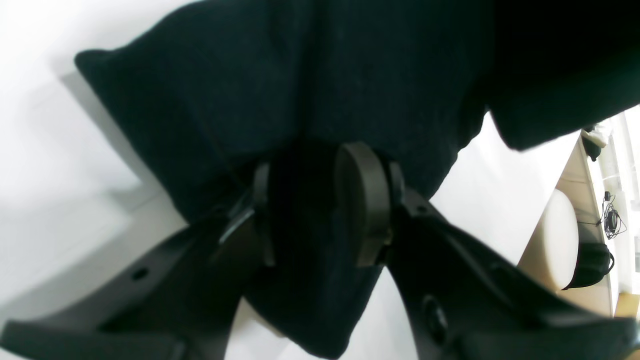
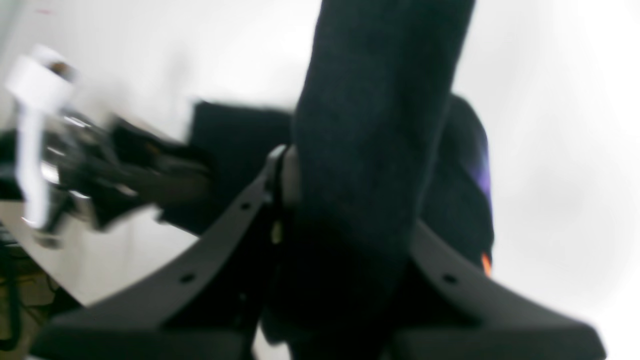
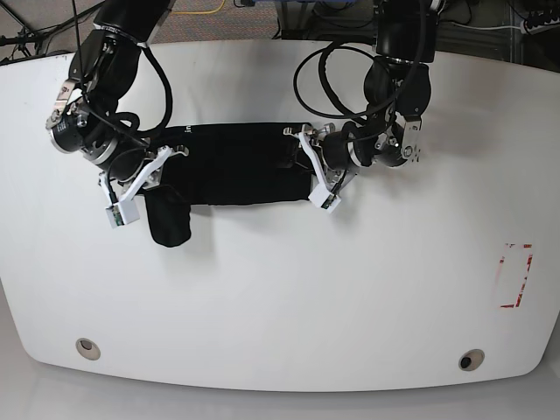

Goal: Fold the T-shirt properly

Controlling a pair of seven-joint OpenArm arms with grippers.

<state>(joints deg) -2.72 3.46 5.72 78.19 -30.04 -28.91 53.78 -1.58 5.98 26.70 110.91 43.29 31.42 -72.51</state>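
Note:
My right gripper is still at the opposite end of the black band from my left gripper. It will move closer and then let go of the T-shirt's end on top of the black band (image 3: 267, 162) (image 2: 162, 165).
The black T-shirt (image 3: 236, 166) lies as a wide band across the middle of the white table (image 3: 280, 297), with one sleeve (image 3: 169, 223) sticking out toward the front at its left end. My right gripper (image 3: 162, 162) is at that left end. In the right wrist view it (image 2: 350, 200) is shut on a thick fold of the T-shirt (image 2: 380, 75). My left gripper (image 3: 308, 171) is at the band's right end. In the left wrist view its pads (image 1: 362, 200) stand apart with the T-shirt (image 1: 250, 75) cloth between them, so this gripper (image 1: 310, 200) is part open.
A red outlined mark (image 3: 516, 276) is on the table at the right. Two round holes (image 3: 87, 348) (image 3: 471, 360) sit near the front edge. Cables lie behind the table's far edge. A pale round stool (image 1: 557, 240) stands beyond the table edge.

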